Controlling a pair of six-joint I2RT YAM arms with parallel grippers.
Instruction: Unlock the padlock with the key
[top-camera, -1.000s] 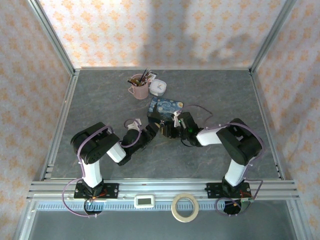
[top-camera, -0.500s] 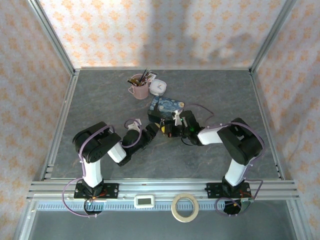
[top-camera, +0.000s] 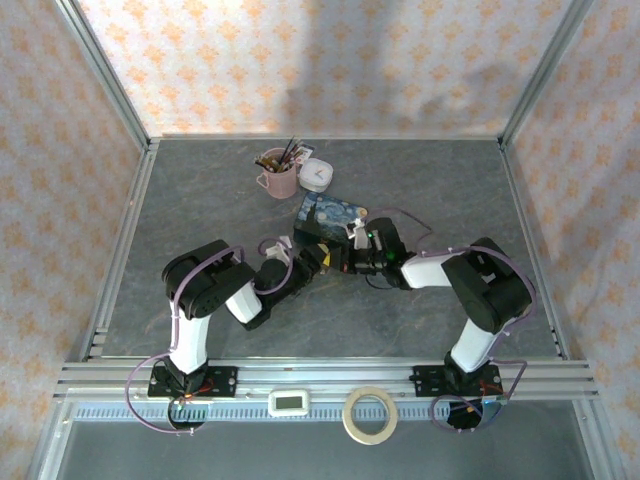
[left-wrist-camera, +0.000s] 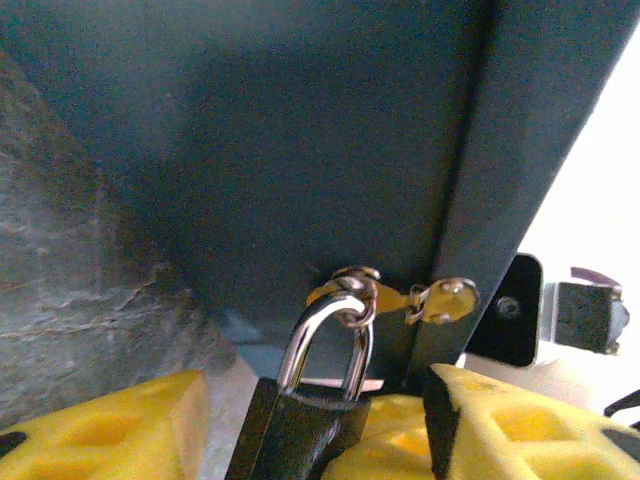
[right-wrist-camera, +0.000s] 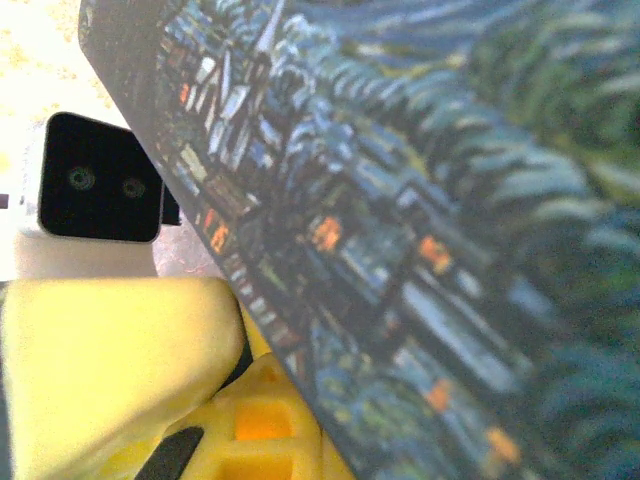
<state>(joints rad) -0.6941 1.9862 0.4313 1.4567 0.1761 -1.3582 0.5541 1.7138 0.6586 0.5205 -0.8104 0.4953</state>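
Note:
The tin sits at a crooked slant over the robot's right gripper with the padlock, so that right gripper should open, back away and grab the padlock's body (left-wrist-camera: 292, 432) beside the left gripper.
In the left wrist view the padlock (left-wrist-camera: 292, 432), with a dark body and a silver shackle (left-wrist-camera: 305, 335), stands between the yellow pads of my left gripper (left-wrist-camera: 315, 388), which is part open. The shackle hangs from the tin's latch (left-wrist-camera: 445, 298), which looks brassy against the blue tin (left-wrist-camera: 300, 130). From above, the left gripper (top-camera: 316, 256) and right gripper (top-camera: 348, 256) meet at the tin's (top-camera: 335, 210) near edge. My right gripper (right-wrist-camera: 215, 410) sits close under the tin's painted face (right-wrist-camera: 430, 200), which fills most of its wrist view.
A pink mug of brushes (top-camera: 278, 176) and a small white clock (top-camera: 317, 173) stand behind the tin. The left arm's black camera housing (right-wrist-camera: 100, 180) shows close to the right fingers. A tape roll (top-camera: 370, 415) and a white gadget (top-camera: 290, 402) lie on the front rail.
The left arm has pushed forward and right, bringing its gripper up to the tin. The right gripper has shifted slightly up toward the tin's near edge.

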